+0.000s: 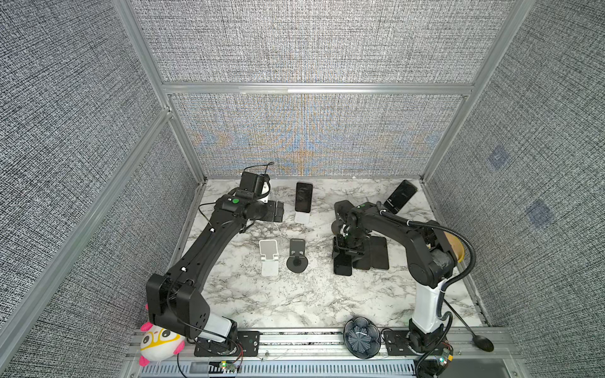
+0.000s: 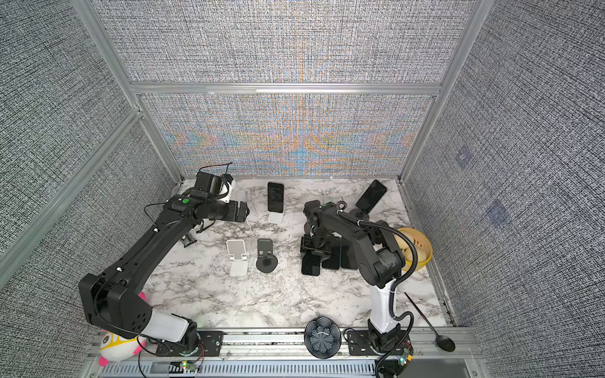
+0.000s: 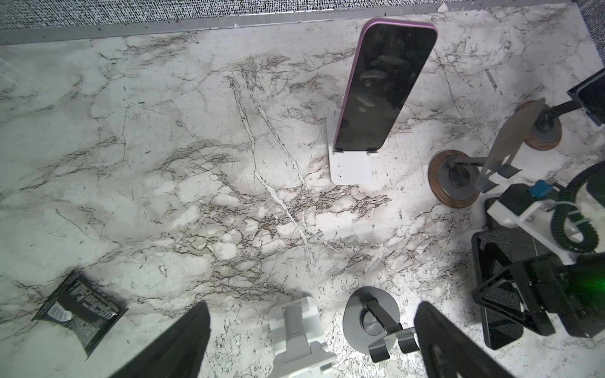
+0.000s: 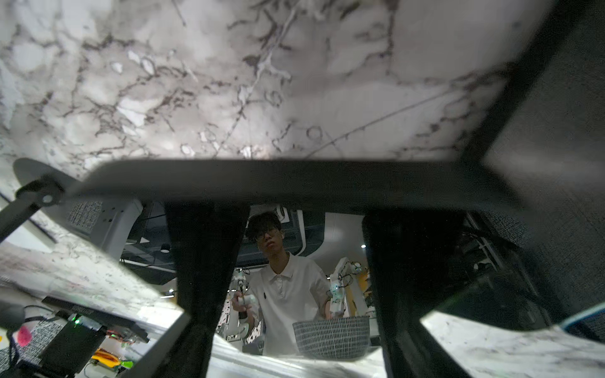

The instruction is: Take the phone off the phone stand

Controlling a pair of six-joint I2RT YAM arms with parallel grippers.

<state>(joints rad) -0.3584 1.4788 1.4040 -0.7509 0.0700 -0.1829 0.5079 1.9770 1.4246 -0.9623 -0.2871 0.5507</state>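
Next, I need to move my left gripper to the empty wood-based stand and close it on its upright plate (image 1: 340,207) (image 3: 511,133), at the edge nearest the white phone stand.
A pink-edged phone (image 3: 383,85) leans upright in a white phone stand (image 3: 350,168) at the back middle of the table, seen in both top views (image 1: 303,196) (image 2: 275,196). My left gripper (image 1: 282,211) hovers just left of it, open and empty, and in the left wrist view (image 3: 312,306) its jaws stand wide apart. My right gripper (image 1: 342,253) points down with its fingers (image 4: 203,261) against the long sides of a black phone (image 1: 343,266) held low at the left end of a row of flat phones. A second phone (image 1: 401,195) sits on a stand at the back right.
Empty stands: a white one (image 1: 269,257), a black one (image 1: 297,257) and a wood-based one (image 3: 455,178). Two phones (image 1: 379,253) lie flat under the right arm. A black packet (image 3: 78,309), a yellow bowl (image 2: 417,248), a dark bowl (image 1: 361,337), a spoon (image 1: 484,342) and a plush toy (image 1: 160,340) are around.
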